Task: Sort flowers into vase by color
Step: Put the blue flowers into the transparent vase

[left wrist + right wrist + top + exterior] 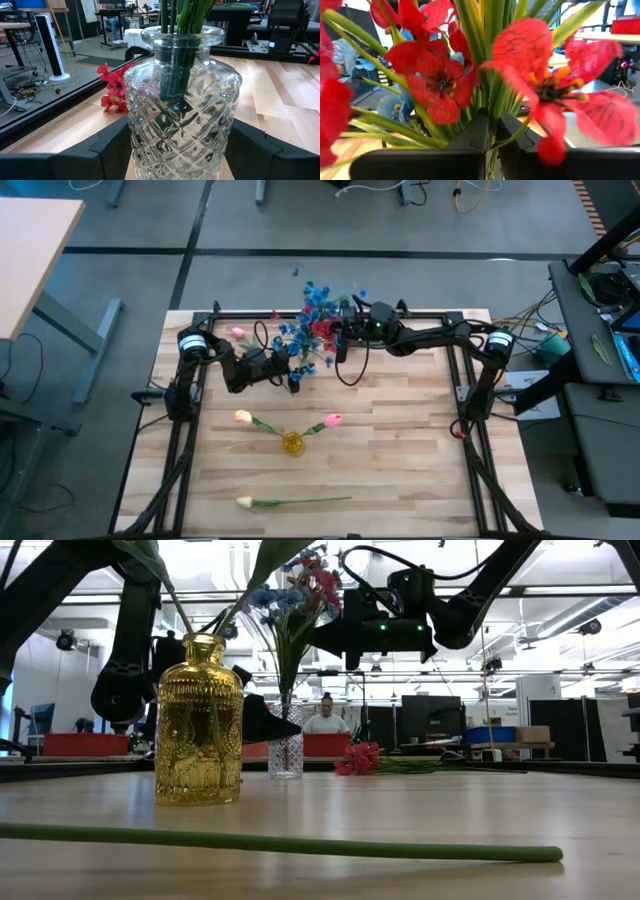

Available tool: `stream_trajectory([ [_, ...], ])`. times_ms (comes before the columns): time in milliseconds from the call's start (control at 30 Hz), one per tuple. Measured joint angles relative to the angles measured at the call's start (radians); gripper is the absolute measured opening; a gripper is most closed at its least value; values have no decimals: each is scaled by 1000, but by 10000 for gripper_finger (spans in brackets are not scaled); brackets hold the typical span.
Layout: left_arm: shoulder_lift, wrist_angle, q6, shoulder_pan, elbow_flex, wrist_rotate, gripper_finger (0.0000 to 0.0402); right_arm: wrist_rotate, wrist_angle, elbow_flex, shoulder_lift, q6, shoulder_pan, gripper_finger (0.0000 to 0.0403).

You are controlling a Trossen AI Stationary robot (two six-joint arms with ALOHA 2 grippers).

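Next, my right gripper opens and takes the red flower's stems nearer the vase's opening (288, 677), because it is pinching them up among the blossoms, high above the clear vase.
A clear cut-glass vase (180, 115) (285, 754) stands on its base at the table's far middle, with blue blossom clusters (310, 305) rising from it on green stems. My left gripper (180, 150) (292, 377) is at the vase's body. My right gripper (491, 131) (342, 637) hovers above and beside the blue bunch, shut on a red flower (440, 85) (323, 330). More red blossoms (114, 87) (358, 758) lie on the table behind the vase. A gold vase (199, 720) (292, 443) holds two tulip buds by their stems. My left gripper has the clear vase's lower body (150, 150) between its two fingers (112, 147), one on each side, coming level from the table's left. The vase stands upright on the table. My right gripper pinches the red flower's green stems (492, 107) between its shut fingers, lifted clear of the table. The blossoms spread just beyond the fingertips.
A cream tulip (245, 502) lies along the near edge, its stem (300, 843) stretched toward the right. A pink tulip (238, 333) lies near the far left corner. A black frame (455, 380) borders the table. A person (326, 718) sits in the room behind.
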Motion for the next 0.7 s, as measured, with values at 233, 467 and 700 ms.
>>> stream_trajectory([
  [233, 0, 0, -1, 0, 0, 0, 250, 1, -59, 0, 2, -38, 12, 14],
  [467, 0, -1, 0, 0, 2, 0, 250, 8, -123, 1, 2, -100, 33, 13],
  [700, 0, -1, -1, 0, 2, 0, 250, 43, -192, 2, 3, -125, 33, 13],
])
